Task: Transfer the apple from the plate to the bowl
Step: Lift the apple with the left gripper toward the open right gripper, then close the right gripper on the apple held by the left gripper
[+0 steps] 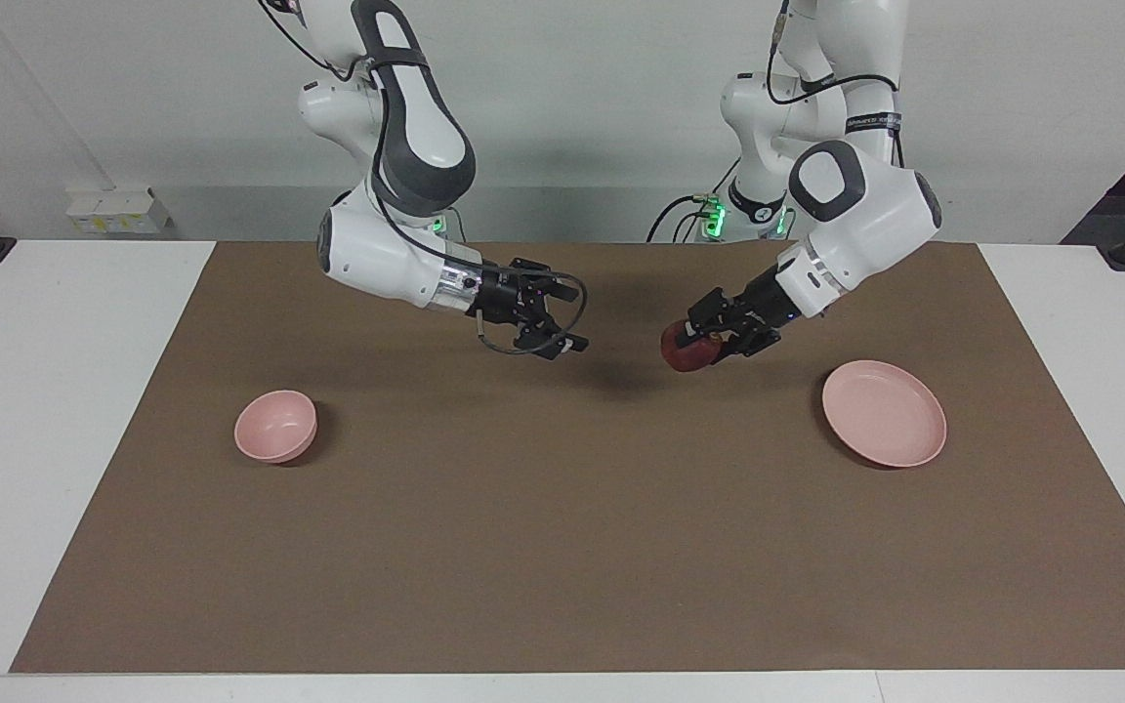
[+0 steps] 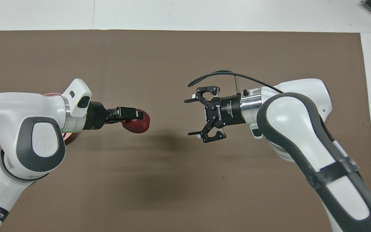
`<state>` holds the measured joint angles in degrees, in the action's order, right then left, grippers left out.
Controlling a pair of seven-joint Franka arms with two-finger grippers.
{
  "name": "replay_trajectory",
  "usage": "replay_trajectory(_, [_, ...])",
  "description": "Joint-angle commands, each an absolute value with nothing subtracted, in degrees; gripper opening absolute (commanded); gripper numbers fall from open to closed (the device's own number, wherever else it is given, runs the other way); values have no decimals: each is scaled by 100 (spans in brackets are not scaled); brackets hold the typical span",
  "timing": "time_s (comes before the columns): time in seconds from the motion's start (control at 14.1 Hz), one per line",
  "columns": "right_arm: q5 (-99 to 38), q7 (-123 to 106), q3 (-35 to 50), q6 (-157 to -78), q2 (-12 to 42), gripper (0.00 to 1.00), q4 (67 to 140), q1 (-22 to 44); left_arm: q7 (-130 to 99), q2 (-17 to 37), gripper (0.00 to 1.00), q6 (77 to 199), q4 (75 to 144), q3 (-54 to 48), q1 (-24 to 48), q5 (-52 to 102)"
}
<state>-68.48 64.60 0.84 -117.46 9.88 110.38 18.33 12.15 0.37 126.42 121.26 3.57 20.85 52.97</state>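
The apple is in my left gripper. It will let go of the apple only after the fingertips of my right gripper (image 2: 196,113) have closed on it.
A small dark red apple (image 1: 685,357) (image 2: 137,125) hangs in the air over the brown mat, with my left gripper (image 1: 695,344) (image 2: 136,113) shut on it. The flat pink plate (image 1: 884,412) lies bare toward the left arm's end of the table; in the overhead view my left arm hides most of it. Toward the right arm's end sits the small deep pink bowl (image 1: 275,426), with nothing in it. My right gripper (image 1: 567,314) (image 2: 188,117) is open over the middle of the mat, its jaws facing the apple a short gap away.
A brown mat (image 1: 562,547) covers most of the white table (image 1: 45,410). Small white boxes (image 1: 118,210) stand by the wall past the right arm's end. Both arms reach high over the mat's middle.
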Motion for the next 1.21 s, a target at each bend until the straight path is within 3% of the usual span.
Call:
replay_trajectory(0.0, [-7084, 6109, 88, -12031, 957, 100, 11285, 1854, 1081, -97, 0, 12630, 12164, 344, 2267, 5738])
replay_trajectory(0.28, [-7293, 5688, 88, -12331, 1213, 100, 11268, 2065, 757, -132, 0, 12761, 12155, 54, 2302, 5827])
replay_trajectory(0.57, [-7435, 5625, 88, -12331, 1222, 100, 11276, 2144, 519, -114, 0, 13437, 12164, -158, 2487, 5932])
replay_trajectory(1.14, [-7822, 5677, 97, -12603, 1195, 100, 11294, 2417, 168, -88, 0, 13684, 12129, -369, 2558, 5950])
